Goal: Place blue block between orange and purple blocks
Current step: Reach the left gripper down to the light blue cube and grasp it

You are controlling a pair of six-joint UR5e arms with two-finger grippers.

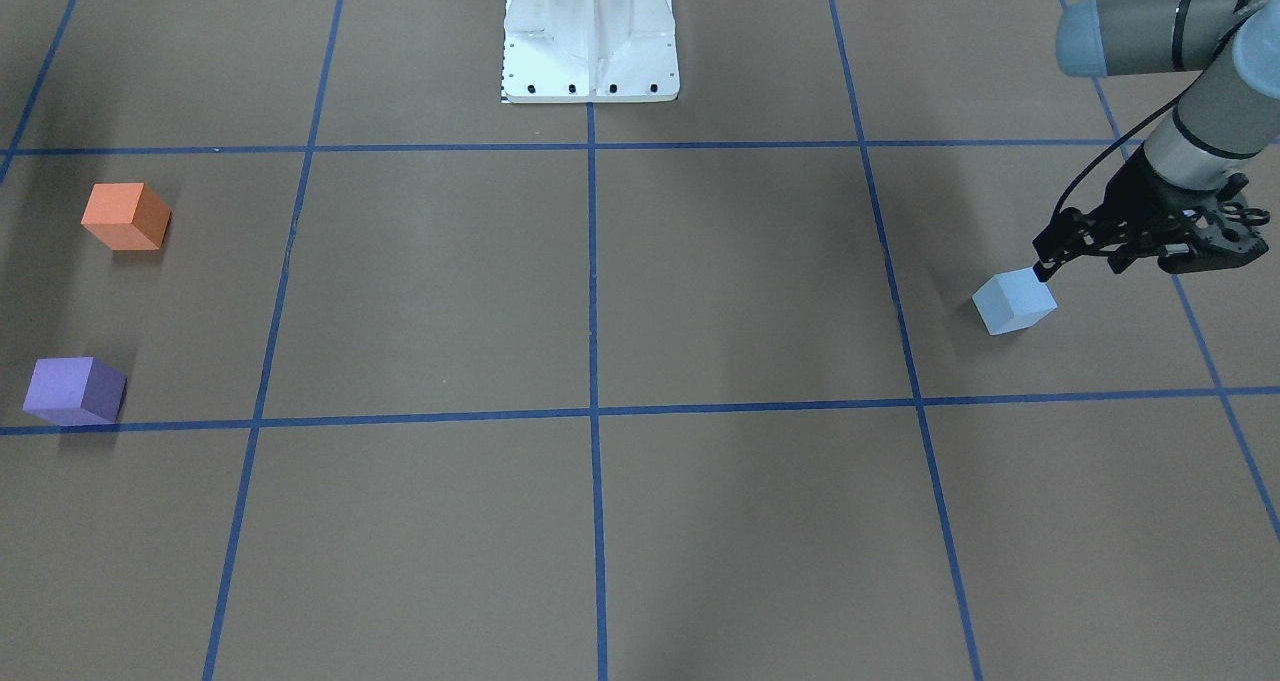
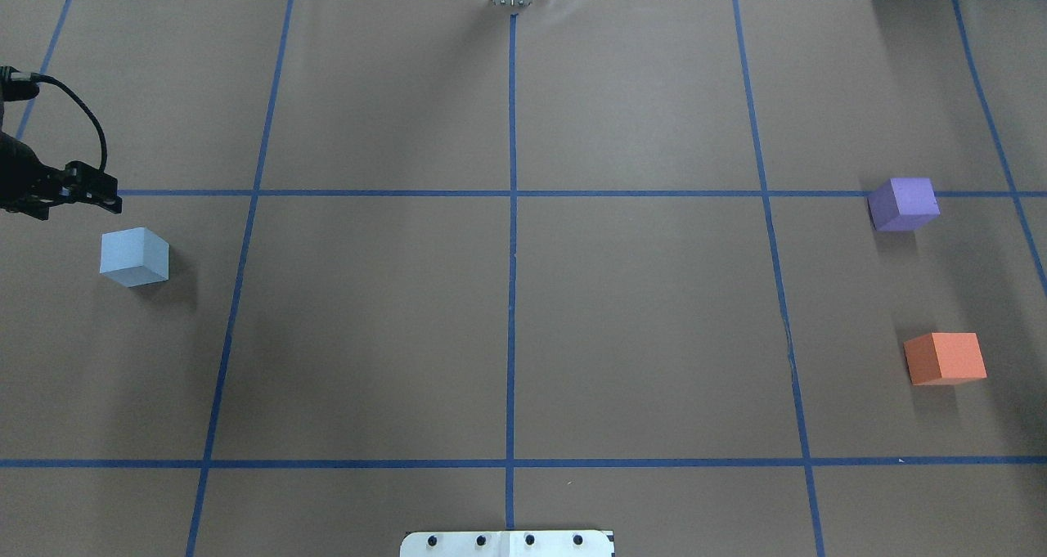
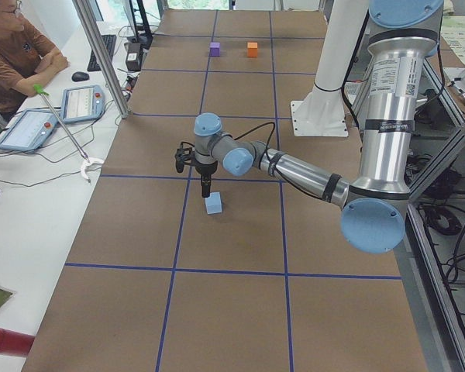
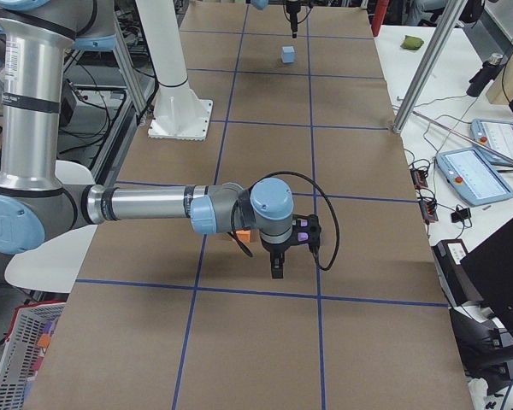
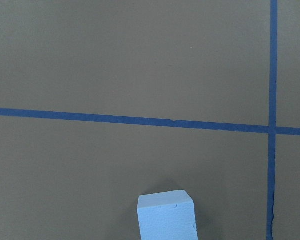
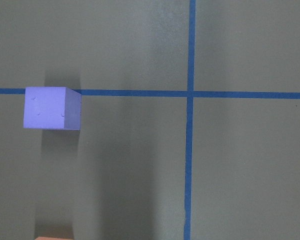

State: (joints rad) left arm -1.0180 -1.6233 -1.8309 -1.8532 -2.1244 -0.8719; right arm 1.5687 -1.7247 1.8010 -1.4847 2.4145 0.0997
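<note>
Next, my left gripper closes on the upper part point(image 1: 1016, 292) point(image 5: 167, 221) of the light blue block, with its fingers on opposite sides of the block.
The light blue block point(image 1: 1014, 301) sits on the brown table on my left side; it also shows in the overhead view point(image 2: 134, 256) and at the bottom edge of the left wrist view point(image 5: 166, 216). My left gripper point(image 1: 1043, 268) hovers just beside and above the block with its fingers open and holds nothing; overhead point(image 2: 114, 204) it is a little beyond the block. The orange block point(image 1: 125, 216) and the purple block point(image 1: 75, 391) stand apart at the far right side of the table point(image 2: 945, 358) point(image 2: 902, 204). My right gripper point(image 4: 277, 269) hangs near them; I cannot tell whether it is open.
The white robot base plate point(image 1: 590, 61) is at the table's robot-side edge. Blue tape lines point(image 2: 512, 213) divide the table into squares. An operator point(image 3: 15, 54) and tablets sit at a side desk alongside the table's long edge.
</note>
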